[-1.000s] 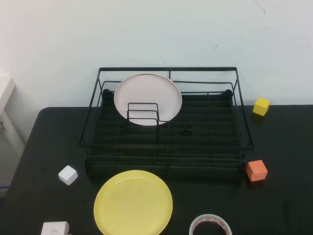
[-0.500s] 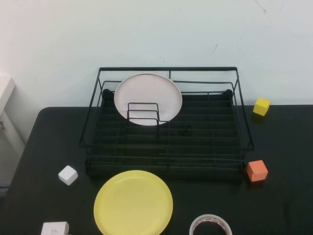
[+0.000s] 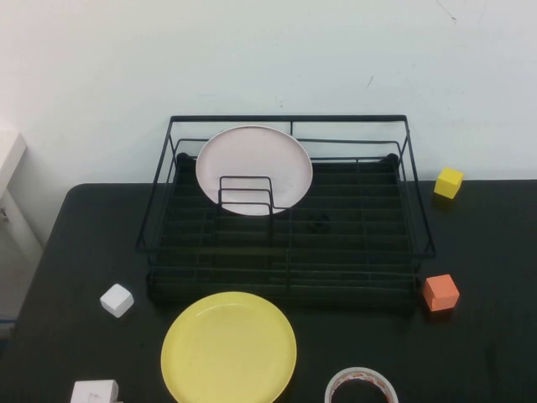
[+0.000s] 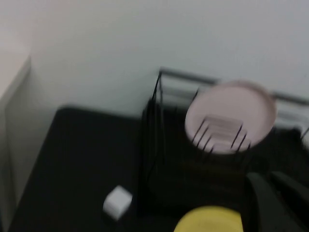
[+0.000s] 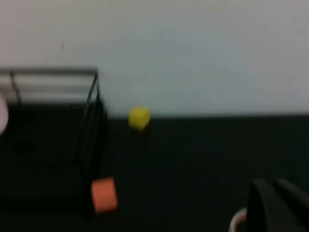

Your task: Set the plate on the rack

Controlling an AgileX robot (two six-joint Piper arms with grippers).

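Next, I grab the yellow plate with my left gripper by its edge on the white block's side (image 3: 167,374).
The yellow plate (image 3: 228,348) lies flat on the black table just in front of the black wire rack (image 3: 289,119). Its far edge shows in the left wrist view (image 4: 210,220). The rack (image 4: 174,74) holds a pale pink-white plate (image 3: 253,168) upright in its loop dividers at the back left. My left gripper (image 4: 267,179) hangs above the table's near left, in front of the yellow plate, with its fingers together and empty. My right gripper (image 5: 273,184) hangs above the near right, fingers together and empty. Neither gripper shows in the high view.
A white cube (image 3: 117,300) and a white block (image 3: 94,392) lie at the near left. An orange cube (image 3: 440,292) sits by the rack's front right corner and a yellow cube (image 3: 448,182) at the back right. A tape roll (image 3: 361,386) lies at the near edge.
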